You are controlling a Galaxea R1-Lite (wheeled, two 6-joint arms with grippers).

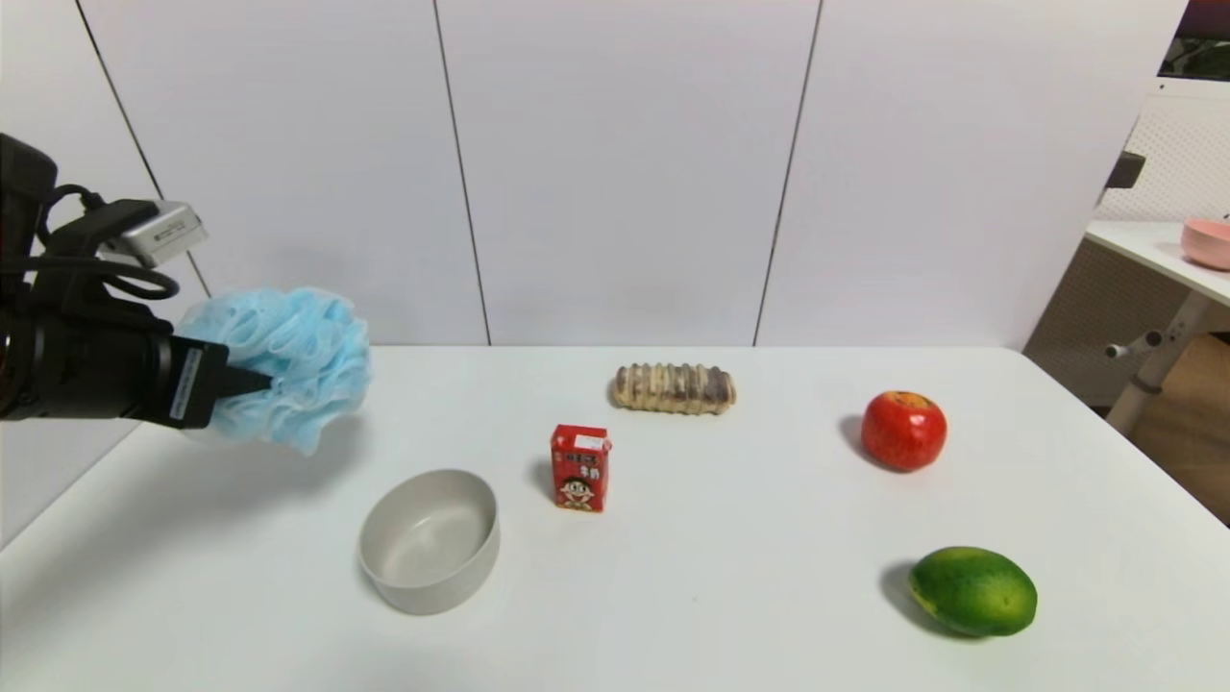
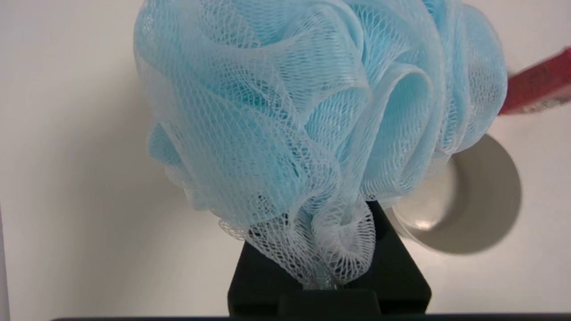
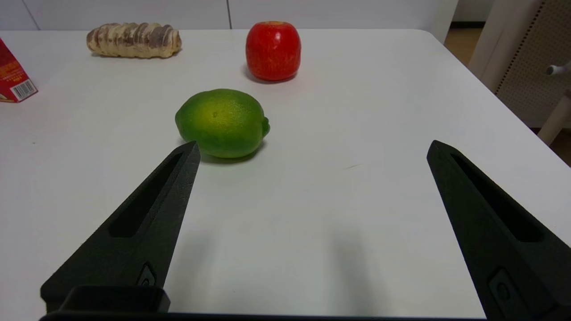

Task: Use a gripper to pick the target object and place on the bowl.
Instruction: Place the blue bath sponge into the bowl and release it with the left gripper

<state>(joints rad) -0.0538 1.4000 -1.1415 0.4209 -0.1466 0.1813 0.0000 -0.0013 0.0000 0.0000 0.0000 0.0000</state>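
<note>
My left gripper is to release the light-blue mesh bath pouf on the open top of the grey-white bowl (image 1: 411, 491) (image 2: 440, 195).
My left gripper (image 1: 252, 383) is shut on the light-blue mesh bath pouf (image 1: 288, 363) and holds it in the air above the table's far left. In the left wrist view the pouf (image 2: 312, 111) fills most of the picture, its mesh pinched between the fingers (image 2: 392, 249). The grey-white bowl (image 1: 430, 540) stands empty on the table, below and to the right of the pouf; part of the bowl shows in the left wrist view (image 2: 473, 200). My right gripper (image 3: 310, 149) is open and empty over the table's right side, out of the head view.
A red carton (image 1: 580, 468) stands right of the bowl. A bread roll (image 1: 675, 388) lies at the back, a red apple (image 1: 903, 431) to the right, a green fruit (image 1: 972, 590) at the front right, just ahead of my right gripper (image 3: 222, 122).
</note>
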